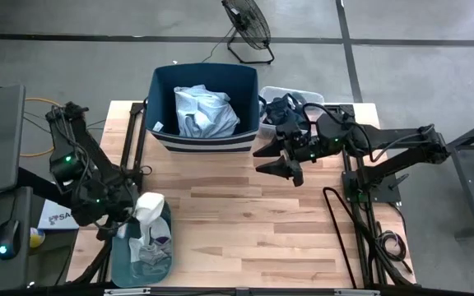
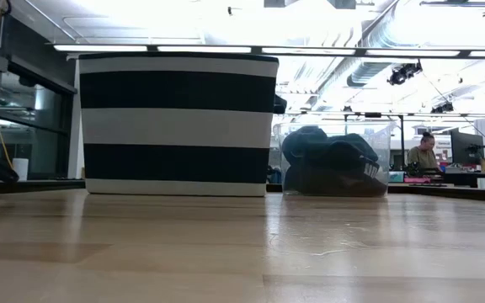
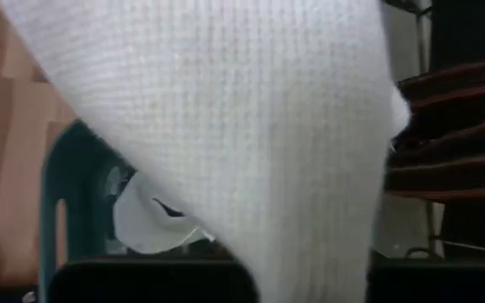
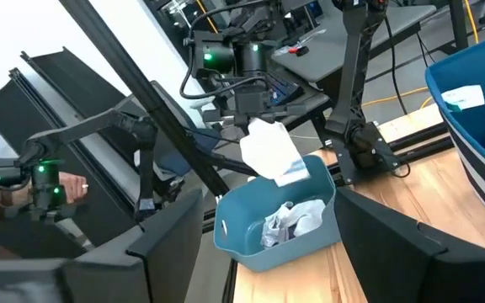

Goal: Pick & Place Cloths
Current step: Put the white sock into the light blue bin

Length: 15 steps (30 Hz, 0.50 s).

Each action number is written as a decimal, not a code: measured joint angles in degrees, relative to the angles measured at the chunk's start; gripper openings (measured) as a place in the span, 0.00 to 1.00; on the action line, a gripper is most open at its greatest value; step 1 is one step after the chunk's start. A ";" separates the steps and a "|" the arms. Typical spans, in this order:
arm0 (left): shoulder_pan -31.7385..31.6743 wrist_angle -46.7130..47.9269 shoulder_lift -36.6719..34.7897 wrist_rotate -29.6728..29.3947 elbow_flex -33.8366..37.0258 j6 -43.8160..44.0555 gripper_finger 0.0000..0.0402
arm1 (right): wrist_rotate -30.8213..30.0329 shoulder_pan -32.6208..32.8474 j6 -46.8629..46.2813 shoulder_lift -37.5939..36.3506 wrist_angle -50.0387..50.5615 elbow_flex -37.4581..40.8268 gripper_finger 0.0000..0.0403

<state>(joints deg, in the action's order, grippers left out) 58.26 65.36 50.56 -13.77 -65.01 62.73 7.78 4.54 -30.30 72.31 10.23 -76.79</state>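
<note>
Next, my left gripper releases the white knitted cloth inside the teal tub (image 1: 152, 226), where the grey cloth already lies.
My left gripper (image 1: 136, 210) is at the table's left edge, shut on a white knitted cloth (image 1: 149, 207) over the far end of the teal tub (image 1: 120, 256). That tub holds white and grey cloths (image 4: 293, 220). The white cloth fills the left wrist view (image 3: 251, 109). My right gripper (image 1: 271, 161) hovers open, with nothing between its fingers, near the navy striped bin (image 1: 161, 141). A light blue shirt (image 1: 206, 111) lies in the bin. Dark cloths (image 2: 331, 160) lie in a clear tub (image 1: 307, 93) to the bin's right. My left gripper holds the white cloth by its upper end (image 4: 255, 128), coming slanting down from the table's left side. The fingers themselves are hidden by the cloth and the wrist. The cloth hangs slack below them, its lower end (image 4: 291, 172) just above the teal tub's rim.
The bin and the clear tub stand along the table's far edge. Bare wood (image 1: 245, 222) spreads across the middle and near part of the table. A floor fan (image 1: 249, 25) stands beyond the far edge. A person sits at a desk (image 2: 428, 153) far behind.
</note>
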 joint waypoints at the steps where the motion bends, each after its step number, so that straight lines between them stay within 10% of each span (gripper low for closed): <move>1: 0.74 0.56 0.15 -0.66 0.00 0.58 0.00 | -0.02 0.00 0.00 0.00 0.16 0.00 0.64; 15: 5.18 -11.13 1.72 -4.69 12.32 3.07 0.00 | -8.63 4.45 -2.93 0.04 3.75 0.04 0.64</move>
<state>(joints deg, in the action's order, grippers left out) 63.43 54.23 52.27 -18.46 -52.69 65.80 -0.86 8.99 -33.23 72.36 13.98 -76.75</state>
